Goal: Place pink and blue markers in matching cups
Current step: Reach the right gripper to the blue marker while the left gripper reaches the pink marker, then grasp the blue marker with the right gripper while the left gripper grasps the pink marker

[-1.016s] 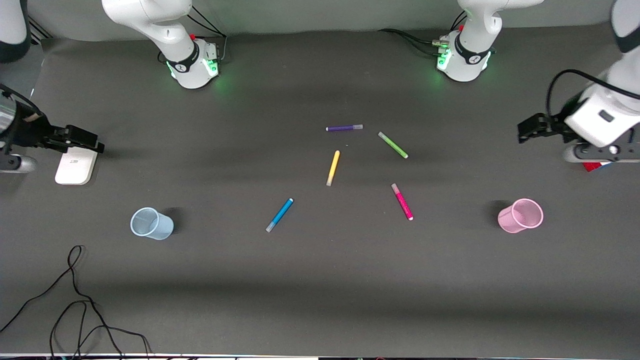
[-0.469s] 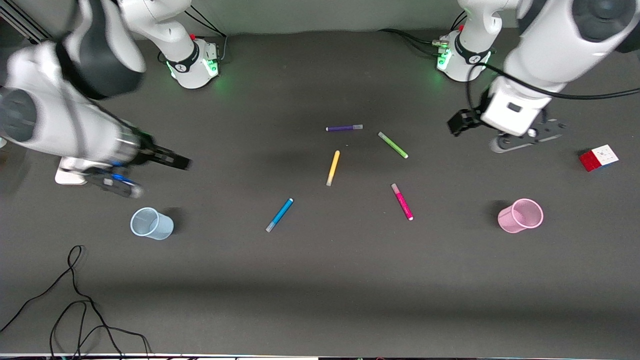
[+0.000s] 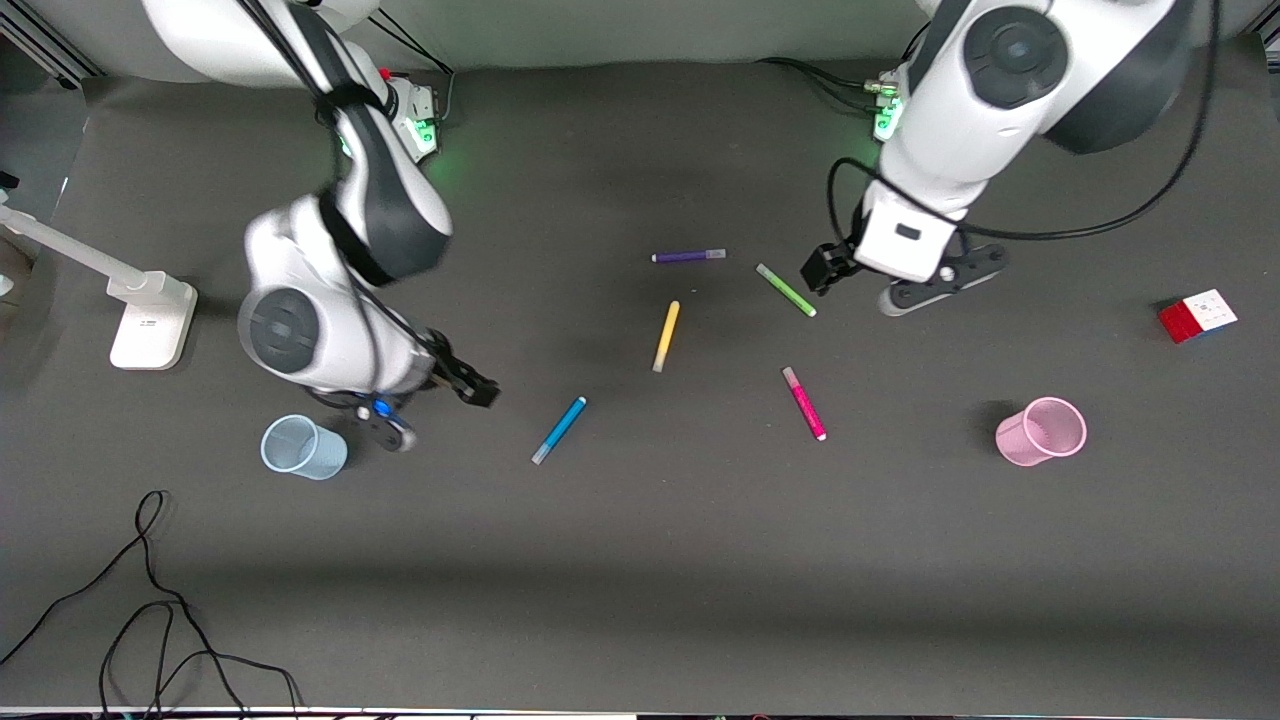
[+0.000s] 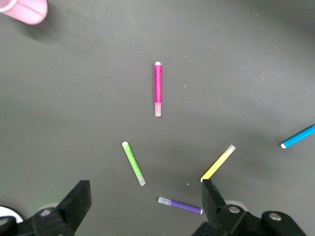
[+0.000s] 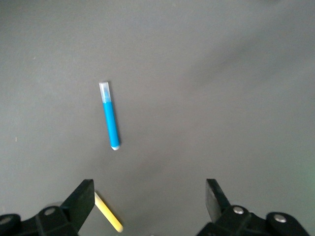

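Next, my right gripper grips the blue marker's solid blue end (image 3: 578,406) (image 5: 113,141), which is opposite its clear cap and closer to the yellow pen.
The blue marker (image 3: 559,430) and the pink marker (image 3: 804,403) lie flat on the dark table. The blue marker also shows in the right wrist view (image 5: 110,117), the pink one in the left wrist view (image 4: 157,88). The pale blue cup (image 3: 303,447) stands toward the right arm's end, the pale pink cup (image 3: 1041,431) toward the left arm's end; its edge shows in the left wrist view (image 4: 24,10). My right gripper (image 3: 470,385) (image 5: 150,201) is open and empty, over the table between the blue cup and the blue marker. My left gripper (image 3: 820,268) (image 4: 146,201) is open and empty, beside the green pen.
A purple pen (image 3: 689,256), a green pen (image 3: 786,290) and a yellow pen (image 3: 666,336) lie farther from the camera than the two markers. A colour cube (image 3: 1197,315) sits at the left arm's end, a white stand (image 3: 150,320) at the right arm's end. Cables (image 3: 150,600) lie near the front edge.
Both arms have swung in from the table's ends toward the middle. The right gripper came over the spot beside the blue cup, the left gripper beside the green pen. Markers and cups have not moved.
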`<act>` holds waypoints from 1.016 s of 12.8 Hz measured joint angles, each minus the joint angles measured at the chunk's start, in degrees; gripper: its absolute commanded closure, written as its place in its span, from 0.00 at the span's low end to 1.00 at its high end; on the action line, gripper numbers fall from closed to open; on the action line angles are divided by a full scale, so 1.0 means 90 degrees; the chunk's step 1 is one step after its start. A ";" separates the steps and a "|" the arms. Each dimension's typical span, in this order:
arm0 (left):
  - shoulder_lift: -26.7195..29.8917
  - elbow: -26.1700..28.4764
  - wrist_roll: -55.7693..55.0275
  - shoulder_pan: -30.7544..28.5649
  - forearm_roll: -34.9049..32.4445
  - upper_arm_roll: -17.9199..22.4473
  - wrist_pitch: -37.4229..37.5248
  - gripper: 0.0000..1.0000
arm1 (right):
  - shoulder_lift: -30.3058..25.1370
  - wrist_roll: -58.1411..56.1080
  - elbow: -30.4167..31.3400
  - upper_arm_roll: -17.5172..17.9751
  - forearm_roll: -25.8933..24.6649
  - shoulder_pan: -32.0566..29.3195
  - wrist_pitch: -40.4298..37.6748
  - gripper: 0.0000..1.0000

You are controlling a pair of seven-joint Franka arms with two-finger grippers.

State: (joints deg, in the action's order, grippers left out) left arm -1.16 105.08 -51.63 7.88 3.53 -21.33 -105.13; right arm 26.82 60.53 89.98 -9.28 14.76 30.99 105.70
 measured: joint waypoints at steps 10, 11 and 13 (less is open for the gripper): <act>-0.1287 0.1193 -0.0015 0.0031 -0.0554 0.0021 -0.2189 0.00 | 0.1583 0.2194 -0.0011 -0.0008 0.0042 0.0961 0.1646 0.01; -0.1533 0.1198 -0.0015 0.0031 -0.0673 0.0032 -0.2397 0.00 | 0.1651 0.2202 -0.0007 -0.0009 0.0042 0.0963 0.1660 0.02; -0.1975 0.1200 -0.0015 0.0029 -0.0857 0.0061 -0.2831 0.00 | 0.1714 0.2205 -0.0008 -0.0022 0.0042 0.0964 0.1780 0.02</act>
State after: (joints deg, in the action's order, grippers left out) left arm -18.94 115.88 -51.77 8.14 -4.19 -20.79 -130.60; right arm 42.25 80.38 89.91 -9.48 15.14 39.67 121.72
